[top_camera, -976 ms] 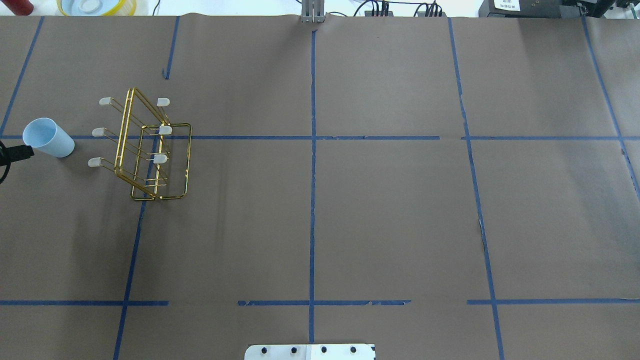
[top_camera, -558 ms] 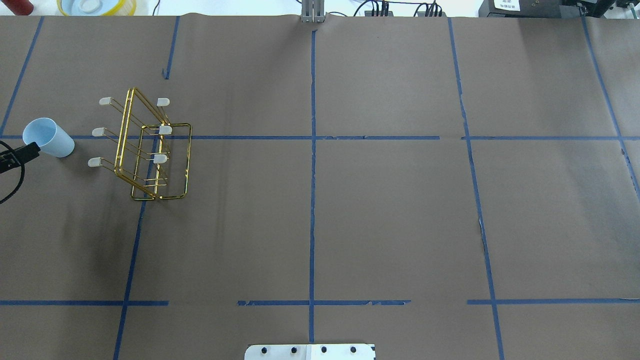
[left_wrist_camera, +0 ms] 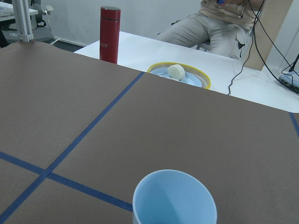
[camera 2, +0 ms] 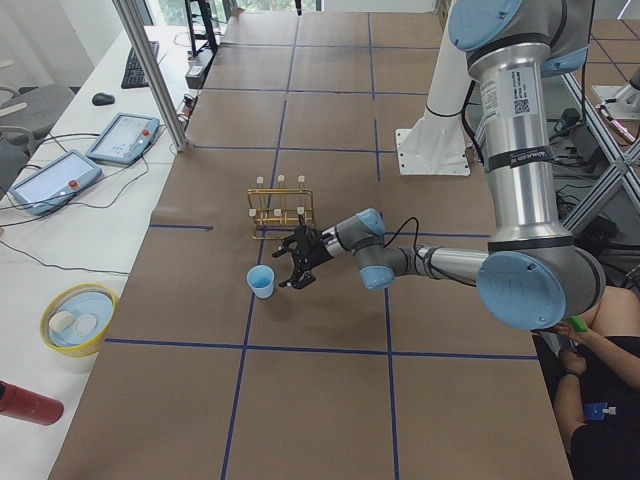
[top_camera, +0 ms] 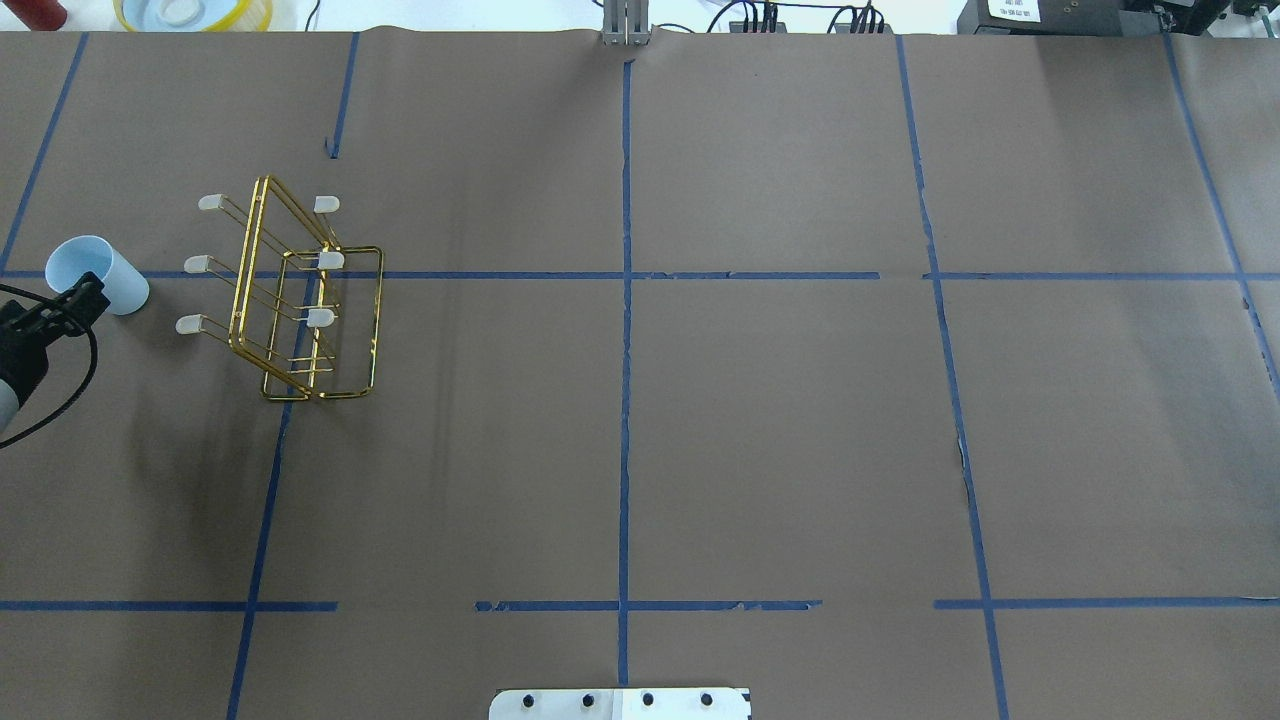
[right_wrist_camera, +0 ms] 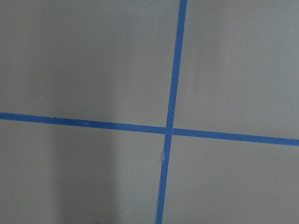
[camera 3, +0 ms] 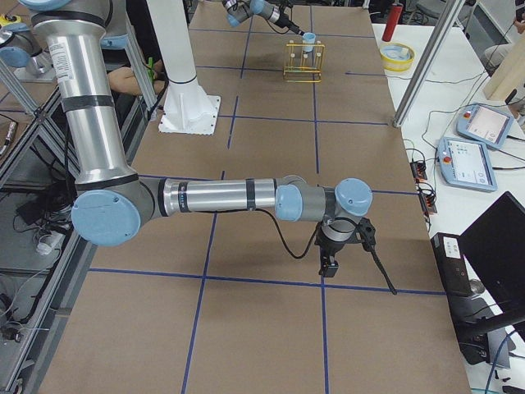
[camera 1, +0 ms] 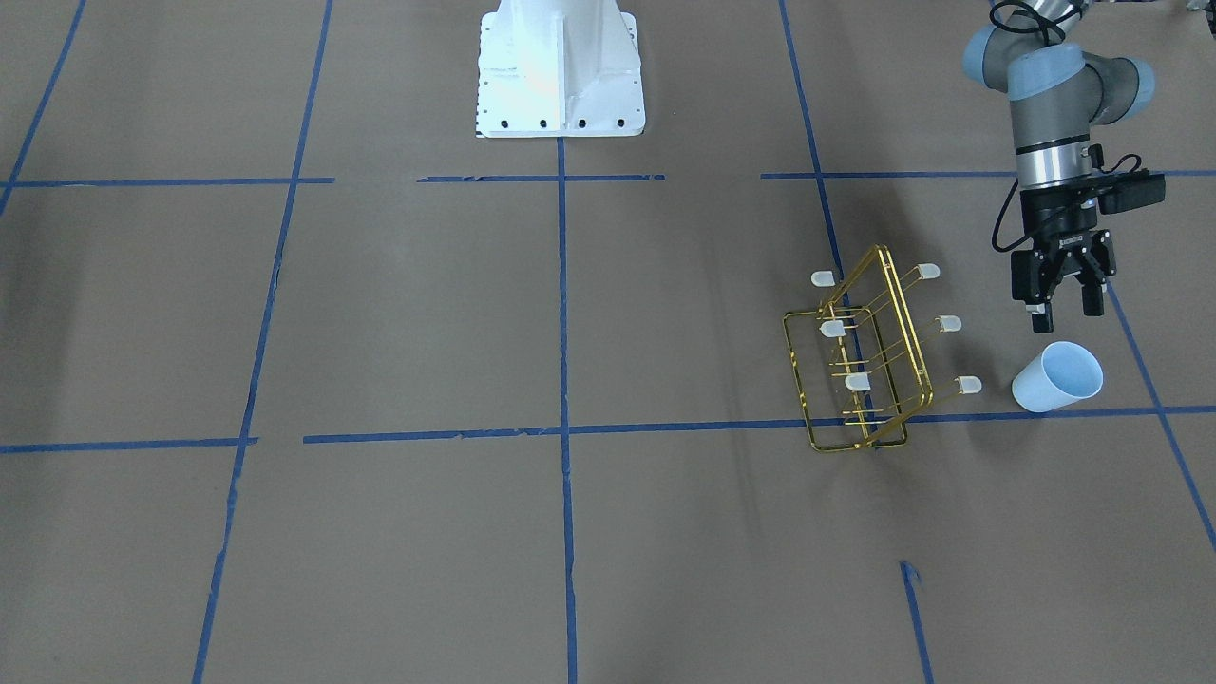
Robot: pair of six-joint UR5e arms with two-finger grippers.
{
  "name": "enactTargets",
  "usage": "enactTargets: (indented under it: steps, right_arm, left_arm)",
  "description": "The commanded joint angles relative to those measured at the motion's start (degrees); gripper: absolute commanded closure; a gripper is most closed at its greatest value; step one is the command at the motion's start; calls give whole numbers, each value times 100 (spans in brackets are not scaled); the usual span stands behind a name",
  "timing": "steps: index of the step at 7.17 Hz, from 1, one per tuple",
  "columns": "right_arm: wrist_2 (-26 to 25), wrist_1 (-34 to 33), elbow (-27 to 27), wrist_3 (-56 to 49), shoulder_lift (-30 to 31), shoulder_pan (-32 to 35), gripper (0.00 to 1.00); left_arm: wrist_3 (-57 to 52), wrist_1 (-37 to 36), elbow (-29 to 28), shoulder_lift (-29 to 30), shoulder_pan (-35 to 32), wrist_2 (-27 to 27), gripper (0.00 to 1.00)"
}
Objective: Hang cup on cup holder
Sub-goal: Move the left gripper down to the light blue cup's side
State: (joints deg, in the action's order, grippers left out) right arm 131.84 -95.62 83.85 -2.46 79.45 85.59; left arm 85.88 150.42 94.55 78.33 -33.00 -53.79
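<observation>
The pale blue cup is next for my left gripper, which should go down around the pale blue cup's body (camera 1: 1035, 384) and close there, below the cup's rim.
The pale blue cup (camera 1: 1057, 377) stands upright, mouth up, on the brown paper beside the gold wire cup holder (camera 1: 869, 356). In the overhead view the cup (top_camera: 95, 273) is at the far left and the cup holder (top_camera: 295, 290) is to its right. My left gripper (camera 1: 1067, 313) is open and empty. It points forward, nearly level, just on the robot's side of the cup, above its rim. The left wrist view shows the cup's mouth (left_wrist_camera: 175, 203) close below. My right gripper (camera 3: 328, 267) hangs low over bare paper far from both; I cannot tell whether it is open or shut.
A red bottle (left_wrist_camera: 110, 35) and a yellow-rimmed bowl (left_wrist_camera: 179, 75) sit on the white bench past the table's far edge. The robot's white base (camera 1: 560, 66) is at mid-table. A seated person (left_wrist_camera: 224, 23) is beyond the bench.
My left arm has come further into the overhead view from the left edge. Its black wrist end now overlaps the cup's near side. Cup and cup holder have not moved.
</observation>
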Motion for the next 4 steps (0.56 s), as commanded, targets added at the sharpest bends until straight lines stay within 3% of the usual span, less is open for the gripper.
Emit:
enactTargets:
  steps: [1, 4]
  right_arm:
    - [0, 8, 0, 0, 0, -7, 0]
    - [0, 0, 0, 0, 0, 2, 0]
  left_arm:
    - [-1, -30, -444, 286, 258, 552, 0]
    - [-36, -48, -981, 524, 347, 879, 0]
